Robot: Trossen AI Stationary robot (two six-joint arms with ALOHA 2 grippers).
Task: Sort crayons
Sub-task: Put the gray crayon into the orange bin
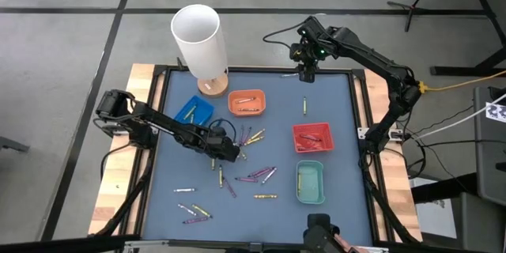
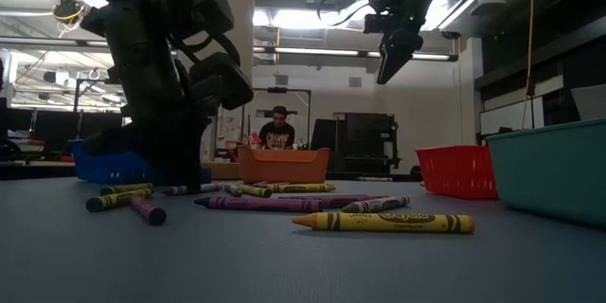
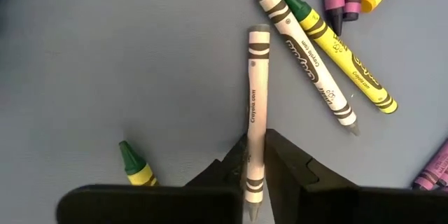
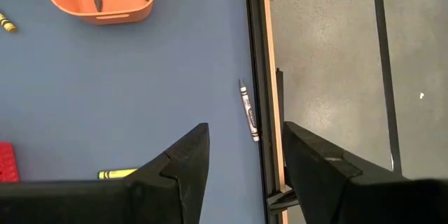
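Observation:
My left gripper will let go of the grey-white crayon in the orange tray (image 1: 250, 101), onto the crayons lying there.
Several crayons, yellow, purple and grey-white, lie scattered on the blue mat around its middle (image 1: 253, 175). My left gripper (image 1: 229, 152) is down at the mat among them, shut on a grey-white crayon (image 3: 256, 91). In the low view it shows as the dark mass at the left (image 2: 180, 166). My right gripper (image 1: 305, 69) hangs open and empty, high over the table's far edge (image 2: 393, 57). Below it another grey-white crayon (image 4: 248, 110) lies on the mat beside the frame. My left gripper pinches the grey-white crayon between its two fingers near its pointed end (image 3: 253, 155). The fingers (image 3: 294, 171) lie across the crayon and come from above. The rest of the crayon sticks out ahead of the fingers. Whether it is clear of the mat I cannot tell.
The mat carries a blue tray (image 1: 194, 111), an orange tray (image 1: 247, 101) with crayons in it, a red tray (image 1: 313, 137) and a teal tray (image 1: 310, 182). A tall white cylinder (image 1: 199, 35) stands at the far left. A person (image 2: 277, 131) sits beyond the table.

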